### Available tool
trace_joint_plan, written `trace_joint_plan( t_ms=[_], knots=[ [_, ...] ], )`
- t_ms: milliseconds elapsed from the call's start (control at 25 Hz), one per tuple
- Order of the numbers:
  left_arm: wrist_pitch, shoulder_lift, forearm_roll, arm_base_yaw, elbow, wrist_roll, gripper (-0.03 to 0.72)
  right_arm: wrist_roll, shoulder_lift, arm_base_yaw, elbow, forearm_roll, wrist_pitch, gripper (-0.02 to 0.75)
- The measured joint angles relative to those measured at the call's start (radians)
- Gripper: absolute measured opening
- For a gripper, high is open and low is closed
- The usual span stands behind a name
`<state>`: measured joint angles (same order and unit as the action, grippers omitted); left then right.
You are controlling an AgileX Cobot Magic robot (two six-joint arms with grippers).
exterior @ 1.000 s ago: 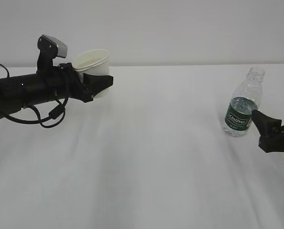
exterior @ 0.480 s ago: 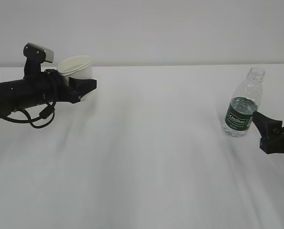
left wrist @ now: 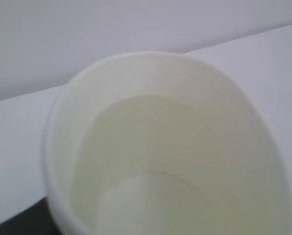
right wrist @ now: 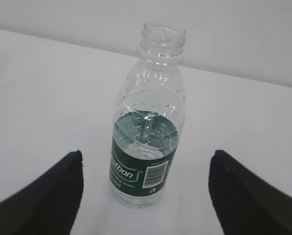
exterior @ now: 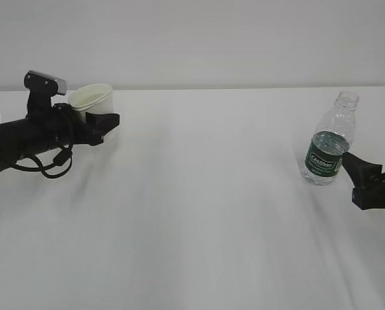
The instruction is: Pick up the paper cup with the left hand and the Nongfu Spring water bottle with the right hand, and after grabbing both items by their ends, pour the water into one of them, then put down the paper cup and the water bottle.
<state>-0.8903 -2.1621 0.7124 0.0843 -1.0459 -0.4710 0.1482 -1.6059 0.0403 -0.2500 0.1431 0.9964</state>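
Observation:
The paper cup, now held tilted to the left, will be released by my left gripper on the white table [exterior: 91, 154] just below the gripper's black fingers, in the direction of the wall.
At the far left, my left gripper [exterior: 101, 117] is shut on the white paper cup [exterior: 92, 97], which is tilted to the left. The cup's pale cream inside [left wrist: 170, 147] fills the left wrist view and hides the fingers. The C'estbon water bottle [exterior: 328, 145] stands upright and uncapped at the right, with a dark green label and water up to about label height. My right gripper [exterior: 368, 154] is open just right of it. In the right wrist view the bottle [right wrist: 148, 122] stands a little ahead of the two spread black fingers [right wrist: 48, 196], untouched.
A white cloth-covered table [exterior: 205, 213] spreads between the two arms, with a plain pale wall behind it. Black cables [exterior: 47, 165] loop under the left arm.
The left arm has carried the cup leftward and slightly down. The right gripper has stayed in place, and the bottle has not moved.

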Motion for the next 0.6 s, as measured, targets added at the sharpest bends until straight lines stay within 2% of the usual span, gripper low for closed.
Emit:
trace_joint_plan(
  t_ms=[400,600],
  knots=[
    [-0.051,-0.067,-0.161,0.000,0.000,0.133,0.410,0.004,0.000,0.000,0.000,0.000,-0.010,0.594],
    [-0.083,-0.106,-0.201,-0.002,0.000,0.167,0.410,0.006,0.000,0.000,0.000,0.000,-0.018,0.594]
  ],
)
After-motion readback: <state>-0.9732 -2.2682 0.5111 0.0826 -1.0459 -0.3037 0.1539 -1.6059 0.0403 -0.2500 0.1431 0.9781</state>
